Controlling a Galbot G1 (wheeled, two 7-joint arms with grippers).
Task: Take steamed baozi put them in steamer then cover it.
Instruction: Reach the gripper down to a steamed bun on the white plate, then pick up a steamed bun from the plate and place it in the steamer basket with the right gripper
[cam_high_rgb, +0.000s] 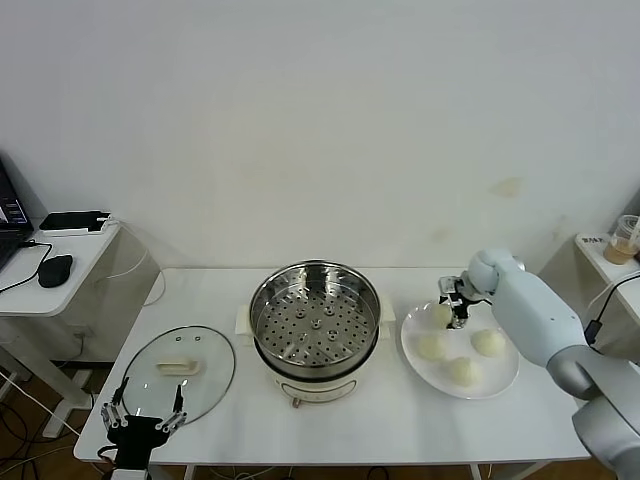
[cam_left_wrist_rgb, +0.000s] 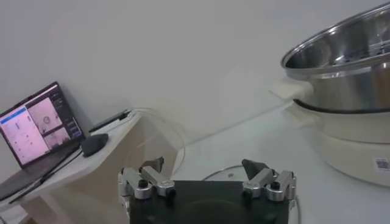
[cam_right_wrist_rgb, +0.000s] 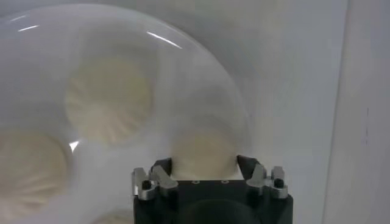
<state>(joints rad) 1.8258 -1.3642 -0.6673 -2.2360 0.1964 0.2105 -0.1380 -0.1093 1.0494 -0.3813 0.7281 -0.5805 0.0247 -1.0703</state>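
Observation:
Next, I let go of the baozi with my right gripper on the far part of the steamer's perforated tray (cam_high_rgb: 314, 289), toward the white wall.
Several cream-white steamed baozi (cam_high_rgb: 489, 342) lie on a white plate (cam_high_rgb: 505, 378) at the right of the table. My right gripper (cam_high_rgb: 456, 308) is down over the plate's far left part, and its fingers press both sides of one baozi (cam_right_wrist_rgb: 204, 149). That bun still rests on the plate (cam_right_wrist_rgb: 201, 61). The steamer (cam_high_rgb: 315, 325), a shiny steel pot with a perforated tray on a cream base, stands uncovered at the table's middle. The glass cover (cam_high_rgb: 180, 370) lies flat at the front left. My left gripper (cam_high_rgb: 140, 420) waits open just in front of the cover, near the table's front edge.
A side desk (cam_high_rgb: 60, 262) at the far left holds a laptop (cam_left_wrist_rgb: 42, 122), a mouse (cam_high_rgb: 55, 270) and a phone. A drink cup (cam_high_rgb: 627, 238) stands on a shelf at the far right. A white wall runs behind the table.

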